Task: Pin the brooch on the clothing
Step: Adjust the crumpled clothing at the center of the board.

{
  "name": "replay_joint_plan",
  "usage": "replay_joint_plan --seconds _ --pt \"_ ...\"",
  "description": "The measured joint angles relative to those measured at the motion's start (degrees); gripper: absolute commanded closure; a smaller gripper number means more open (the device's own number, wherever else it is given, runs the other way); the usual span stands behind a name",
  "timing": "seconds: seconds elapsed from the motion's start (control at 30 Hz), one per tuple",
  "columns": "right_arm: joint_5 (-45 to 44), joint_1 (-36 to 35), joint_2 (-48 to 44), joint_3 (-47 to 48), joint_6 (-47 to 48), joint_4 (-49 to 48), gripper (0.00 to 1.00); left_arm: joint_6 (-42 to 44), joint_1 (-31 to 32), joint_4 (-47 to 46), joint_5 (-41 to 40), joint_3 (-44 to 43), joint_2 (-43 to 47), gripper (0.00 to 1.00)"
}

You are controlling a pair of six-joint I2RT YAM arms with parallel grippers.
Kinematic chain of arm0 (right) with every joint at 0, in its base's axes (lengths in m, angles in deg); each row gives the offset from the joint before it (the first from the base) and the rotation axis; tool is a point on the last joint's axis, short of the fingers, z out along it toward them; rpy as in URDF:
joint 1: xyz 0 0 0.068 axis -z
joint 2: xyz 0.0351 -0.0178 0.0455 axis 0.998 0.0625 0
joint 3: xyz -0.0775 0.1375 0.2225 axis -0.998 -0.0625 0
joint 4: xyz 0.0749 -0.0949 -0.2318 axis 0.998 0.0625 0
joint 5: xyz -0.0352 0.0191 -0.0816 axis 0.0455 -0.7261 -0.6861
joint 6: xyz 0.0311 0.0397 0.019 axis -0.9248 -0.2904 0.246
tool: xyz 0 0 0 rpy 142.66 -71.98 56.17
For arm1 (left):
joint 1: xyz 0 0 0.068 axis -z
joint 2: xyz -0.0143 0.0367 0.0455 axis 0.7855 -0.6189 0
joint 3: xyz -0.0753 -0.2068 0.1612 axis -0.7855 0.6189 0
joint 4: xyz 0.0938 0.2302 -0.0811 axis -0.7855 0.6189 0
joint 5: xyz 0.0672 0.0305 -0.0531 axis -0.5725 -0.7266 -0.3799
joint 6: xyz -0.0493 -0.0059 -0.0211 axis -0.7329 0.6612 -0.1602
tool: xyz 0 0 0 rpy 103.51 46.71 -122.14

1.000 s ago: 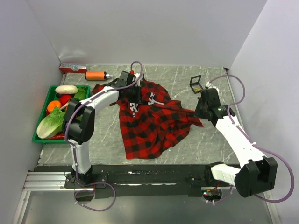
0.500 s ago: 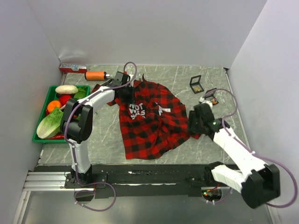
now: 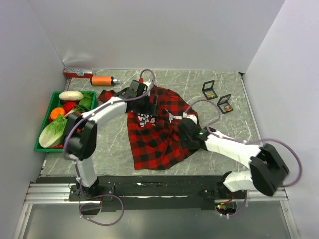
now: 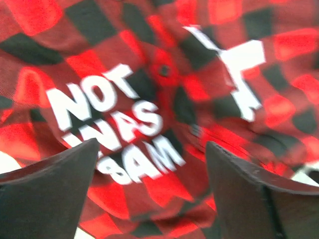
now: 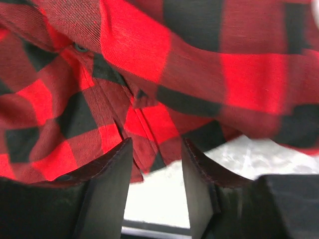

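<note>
Next, my left gripper grabs the side edge point(image 3: 132, 151) of the plaid shirt that faces the green tray, just a bit above the bottom corner of the shirt.
The clothing point(image 3: 154, 144), a red-and-black plaid shirt, lies spread on the marble table, its white lettering point(image 3: 145, 119) facing up. My left gripper point(image 3: 151, 105) hovers over the shirt's upper part. In the left wrist view it point(image 4: 152, 149) stands wide open above the lettering point(image 4: 107, 122) with nothing held. My right gripper point(image 3: 183, 128) is low at the shirt's right side. In the right wrist view it point(image 5: 155, 144) is open, and the shirt's hem point(image 5: 149, 124) hangs between the fingertips, unclamped. The brooch cannot be made out.
Two small open black boxes point(image 3: 209, 89) point(image 3: 225, 103) stand at the back right, each with a tiny item inside. A green tray point(image 3: 45, 148) of vegetables sits at the left. An orange bottle point(image 3: 102, 80) and a red box point(image 3: 77, 73) lie along the back wall.
Both grippers have opened. The right arm swung left from the table's right side onto the shirt's right edge. The left gripper shifted right over the lettering. The shirt is no longer stretched out to the right.
</note>
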Motion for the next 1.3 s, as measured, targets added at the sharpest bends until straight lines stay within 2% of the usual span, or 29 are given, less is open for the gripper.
replay_joint_plan --seconds 0.2,0.37,0.47,0.57,0.67,0.7,0.83,1.03,1.1,1.2,1.23,1.3 --pt "-1.68 -0.72 10.05 3.69 -0.72 -2.27 0.54 -3.41 4.55 -3.17 -4.0 10.56 16.37 0.04" --pt "-1.79 -0.74 13.97 4.9 -0.83 -4.87 0.5 -9.73 3.89 -7.58 -8.22 26.4 32.44 0.04" --pt "-2.49 -0.74 16.37 6.25 -1.16 -5.66 0.49 -13.35 3.82 -8.09 -9.64 32.96 35.36 0.03" --pt "-3.52 -0.74 18.8 7.74 -1.95 -5.62 0.54 -16.55 3.82 -7.65 -10.23 38.88 35.58 0.03" --pt "-4.42 -0.74 20.06 8.72 -2.38 -5.68 0.68 -19.08 3.82 -6.25 -10.62 42.77 35.76 0.01" --pt "-4.74 -0.74 20.2 8.9 -2.67 -5.66 0.76 -19.8 3.82 -5.7 -10.82 43.56 35.82 0.03" --pt "-5.68 -0.74 20.26 8.96 -2.95 -5.57 0.92 -22.14 3.85 -4.26 -11.26 45.35 36.7 0.11" --pt "-5.95 -0.74 20.26 8.98 -2.93 -5.66 1.0 -25.57 6.91 -5.25 -10.86 48.35 37.38 0.26" --pt "-5.97 -0.7 20.26 8.98 -2.89 -5.7 1.0 -26.62 8.39 -5.73 -10.47 49.59 36.81 0.31" --pt "-5.97 -0.61 20.26 8.98 -2.64 -5.75 1.0 -27.93 9.51 -8.13 -10.4 50.53 36.15 0.44" --pt "-5.95 -0.57 20.26 8.98 -2.49 -5.77 1.0 -28.5 9.57 -9.22 -10.38 50.95 35.87 0.53" --pt "-5.95 -0.57 20.22 8.98 -2.16 -5.77 1.0 -29.33 9.6 -11.74 -10.25 51.84 35.56 0.62"
